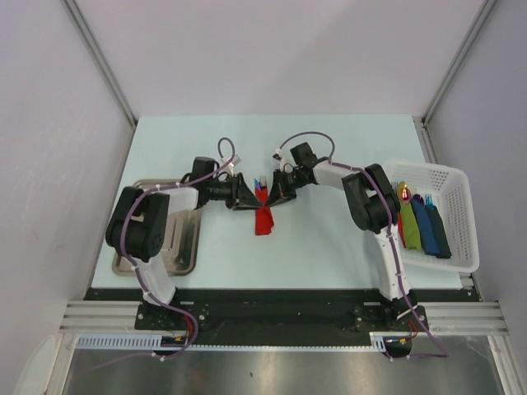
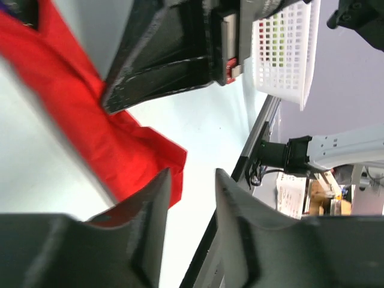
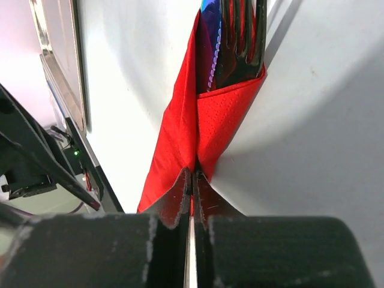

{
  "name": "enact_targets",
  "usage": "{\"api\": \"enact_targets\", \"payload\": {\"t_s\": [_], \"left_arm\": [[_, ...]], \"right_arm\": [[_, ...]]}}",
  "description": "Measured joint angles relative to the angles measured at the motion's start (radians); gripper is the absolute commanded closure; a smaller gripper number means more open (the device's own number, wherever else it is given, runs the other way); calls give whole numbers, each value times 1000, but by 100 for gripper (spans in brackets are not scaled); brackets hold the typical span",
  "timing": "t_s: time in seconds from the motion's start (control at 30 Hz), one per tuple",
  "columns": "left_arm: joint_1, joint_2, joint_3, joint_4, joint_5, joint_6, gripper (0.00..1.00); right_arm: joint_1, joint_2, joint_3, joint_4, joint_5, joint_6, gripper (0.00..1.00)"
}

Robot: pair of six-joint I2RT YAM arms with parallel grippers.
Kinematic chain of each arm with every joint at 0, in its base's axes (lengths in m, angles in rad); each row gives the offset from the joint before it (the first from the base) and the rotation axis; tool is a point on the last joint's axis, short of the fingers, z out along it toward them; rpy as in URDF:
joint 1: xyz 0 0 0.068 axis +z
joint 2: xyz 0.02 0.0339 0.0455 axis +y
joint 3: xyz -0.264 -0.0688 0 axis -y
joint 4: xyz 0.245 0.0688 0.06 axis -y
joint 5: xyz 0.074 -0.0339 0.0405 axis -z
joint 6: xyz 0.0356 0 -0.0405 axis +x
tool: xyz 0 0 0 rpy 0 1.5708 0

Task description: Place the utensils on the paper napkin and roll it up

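Note:
The napkin's near end lies loose beyond where my right gripper pinches, so next my left gripper will pinch the napkin nearer that end (image 1: 270, 218), and my right gripper will let go to take a new grip.
The red paper napkin (image 1: 263, 220) lies mid-table, folded into a narrow bundle around the utensils (image 1: 260, 184), whose ends stick out at its far end. In the right wrist view a dark fork (image 3: 241, 42) and a blue-edged piece (image 3: 211, 51) sit in the napkin's (image 3: 180, 126) fold. My right gripper (image 3: 192, 175) is shut on the napkin, pinching it near its middle. My left gripper (image 2: 191, 180) is open with nothing between its fingers. The napkin (image 2: 90, 132) lies just beyond its left finger, and it faces the right gripper (image 1: 273, 196) across the bundle.
A white plastic basket (image 1: 451, 177) at the table's right edge holds green, blue and dark napkin rolls. A metal tray (image 1: 185, 243) lies at the left under my left arm. The table's near edge and a black rail run well in front of the napkin.

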Motion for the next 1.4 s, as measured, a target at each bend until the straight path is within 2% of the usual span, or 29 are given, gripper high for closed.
{"api": "enact_targets", "payload": {"t_s": [0.07,0.17,0.5,0.57,0.6,0.67,0.7,0.8,0.9,1.07,1.1,1.17,1.27,1.3,1.4], "left_arm": [[10,0,-10,0,-1,-2,77],[6,10,-24,-3,0,-12,83],[-49,129,-21,-16,-36,-19,90],[-54,154,-18,-23,-41,-23,91],[-54,161,-13,-26,-35,-24,92],[-54,167,-3,-38,-29,-22,91],[-54,170,0,-43,-28,-18,92],[-54,177,14,-66,-23,-5,91],[-54,192,32,-85,-11,9,91],[-54,201,41,-92,2,24,91],[-54,201,42,-93,4,27,91],[-54,204,47,-102,5,31,91],[-54,205,52,-114,5,38,91],[-54,206,54,-117,5,39,91],[-52,211,60,-124,10,44,91]], "right_arm": [[-1,0,0,0,-1,-1,100],[-1,1,0,0,-2,-1,100],[-1,2,0,1,-3,0,100],[-2,2,0,2,-3,4,94],[-2,2,0,2,-3,9,85],[-4,2,0,3,-6,18,73],[-6,2,0,5,-7,23,59],[-18,-8,-2,15,-36,35,39],[-32,-35,-3,22,-13,27,34],[-41,-48,0,24,31,13,38],[-37,-48,5,21,41,8,43],[-24,-48,14,11,60,-9,45],[4,-48,33,-9,104,-48,56],[11,-48,37,-13,119,-63,67],[29,-43,47,-25,167,-107,85]]}}
